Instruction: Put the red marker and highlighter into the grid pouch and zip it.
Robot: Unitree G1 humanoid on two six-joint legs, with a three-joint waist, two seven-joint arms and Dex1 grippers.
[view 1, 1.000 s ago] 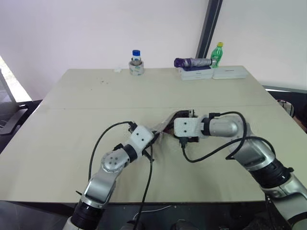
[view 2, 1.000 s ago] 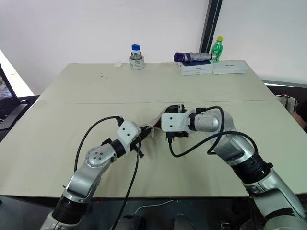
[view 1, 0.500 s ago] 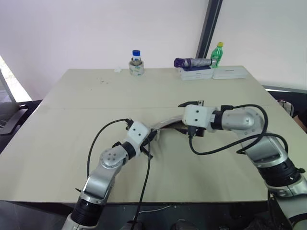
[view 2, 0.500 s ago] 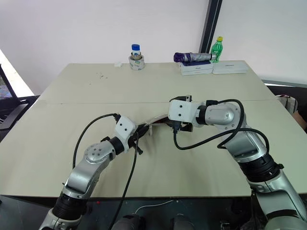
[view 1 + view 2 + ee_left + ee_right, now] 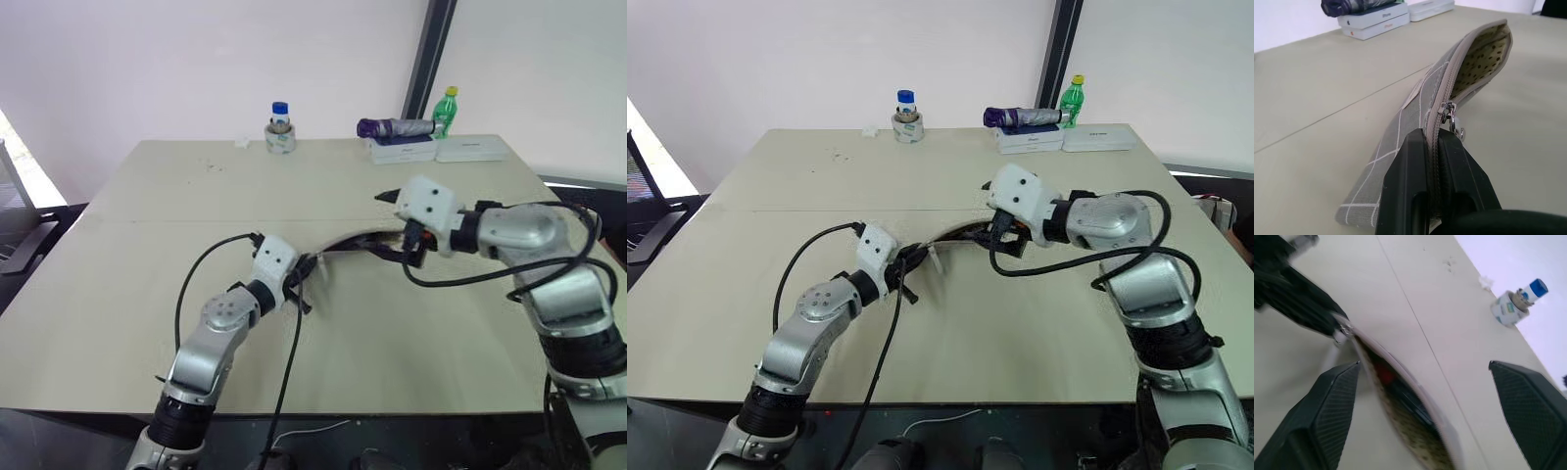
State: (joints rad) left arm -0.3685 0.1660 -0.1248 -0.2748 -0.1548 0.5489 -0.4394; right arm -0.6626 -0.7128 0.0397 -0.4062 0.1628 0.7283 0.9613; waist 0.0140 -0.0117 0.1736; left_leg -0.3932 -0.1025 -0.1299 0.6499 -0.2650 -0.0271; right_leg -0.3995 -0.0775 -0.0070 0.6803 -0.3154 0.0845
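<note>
The zipper pull is hanging beside my left gripper, so next my right gripper leaves the pouch's opening and pinches the zipper pull's loose end [image 5: 940,267] before it zips the pouch.
The grid pouch [image 5: 343,242] lies mid-table, grey with white lines, its mouth gaping and its dotted lining [image 5: 1484,54] showing. My left gripper [image 5: 1431,134] is shut on the pouch's closed end, right at the zipper track, and holds that end a little off the table. The zipper pull [image 5: 1452,117] hangs just past its fingertips. My right gripper [image 5: 1422,364] hovers open above the pouch's mouth, fingers wide apart, touching nothing. A patch of red [image 5: 1383,374], the red marker, shows inside the pouch beside something dark. The highlighter is hidden.
At the table's far edge stand a blue-lidded jar on a tape roll [image 5: 280,130], white boxes [image 5: 402,150] with a folded purple umbrella [image 5: 392,126] on top, and a green bottle [image 5: 446,110]. A seam [image 5: 196,221] crosses the tabletop. Black cables loop off both wrists.
My right gripper has lifted off the pouch's mouth, drawn back to the right and rolled, still open. The left gripper keeps its hold on the pouch's end.
</note>
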